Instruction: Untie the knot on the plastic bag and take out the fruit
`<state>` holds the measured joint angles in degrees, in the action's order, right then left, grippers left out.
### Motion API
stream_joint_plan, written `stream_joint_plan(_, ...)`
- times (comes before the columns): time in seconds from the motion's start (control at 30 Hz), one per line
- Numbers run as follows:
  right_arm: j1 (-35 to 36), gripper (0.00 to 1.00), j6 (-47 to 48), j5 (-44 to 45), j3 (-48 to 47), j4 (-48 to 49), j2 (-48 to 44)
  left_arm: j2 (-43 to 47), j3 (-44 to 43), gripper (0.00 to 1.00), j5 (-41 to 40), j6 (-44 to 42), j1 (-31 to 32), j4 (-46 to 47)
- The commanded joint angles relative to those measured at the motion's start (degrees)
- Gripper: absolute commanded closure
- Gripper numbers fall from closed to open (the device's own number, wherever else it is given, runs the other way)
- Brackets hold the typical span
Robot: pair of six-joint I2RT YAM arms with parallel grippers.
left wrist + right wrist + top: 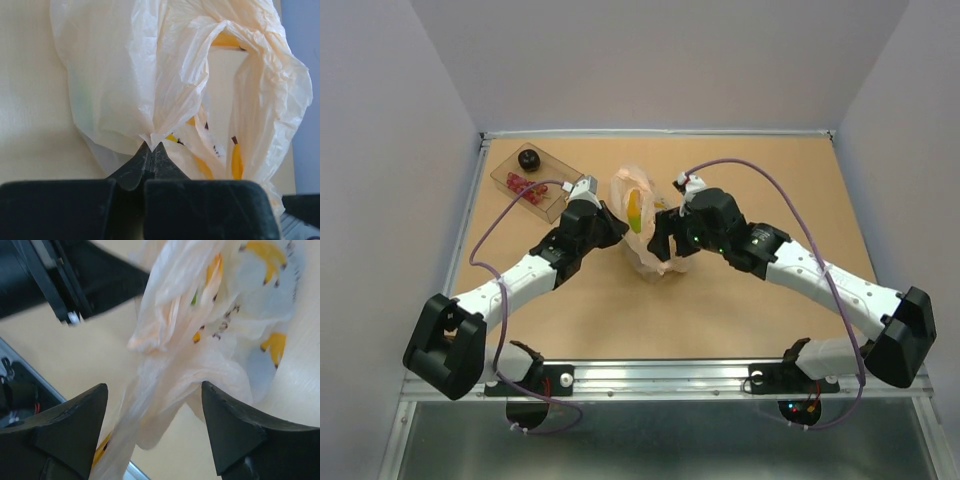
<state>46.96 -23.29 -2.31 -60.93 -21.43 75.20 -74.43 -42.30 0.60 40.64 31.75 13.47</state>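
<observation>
I need to back my right gripper off and pinch the bag's near edge (651, 272) while my left gripper holds the bag's fold, since the plastic bag's twisted part crowds its opening.
The plastic bag (642, 215) stands crumpled mid-table between both arms, cream-white with yellow banana print. Yellow and green fruit (636, 208) shows inside it. My left gripper (151, 146) is shut on a pinched fold of the plastic bag (125, 75), on the bag's left side (617, 226). My right gripper (154, 390) is open at the bag's right side (665, 240). A twisted strand of the plastic bag (165, 375) hangs loose between its fingertips (100, 392), untouched. A bunched pale-orange twist, part of the open bag's rim (150, 337), sits just beyond them.
A clear rectangular tray (560, 205) with a black round piece (528, 159) and red berry pieces (525, 187) sits at the back left, right beside my left wrist. The left arm (75, 275) fills the upper left of the right wrist view. Metal rail (660, 375) along the near edge.
</observation>
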Motion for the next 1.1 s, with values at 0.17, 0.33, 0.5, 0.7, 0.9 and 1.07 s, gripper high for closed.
stream_joint_plan(0.17,-0.5,0.12,2.1,13.0,-15.0,1.6,7.8,4.9,2.1,1.0,2.7,-3.3,0.0,1.7)
stream_joint_plan(0.33,-0.6,0.11,3.3,11.4,-18.9,1.6,10.9,5.5,1.3,1.0,2.1,-3.7,0.0,1.0)
stream_joint_plan(0.5,-0.6,0.11,5.6,13.5,-15.5,1.8,13.0,6.0,0.7,1.0,1.9,-3.6,0.0,0.5)
stream_joint_plan(0.7,-0.7,0.15,6.4,15.7,-14.6,6.2,17.3,7.1,1.4,1.0,2.6,-4.1,0.0,0.1)
stream_joint_plan(0.9,-1.7,0.21,5.1,18.4,-15.8,12.7,21.7,9.5,4.0,1.0,1.9,-3.5,0.0,-1.1)
stream_joint_plan(1.07,-4.1,0.38,4.0,25.0,-14.5,14.3,23.8,12.5,7.6,1.0,-0.2,-0.8,-0.1,-2.4)
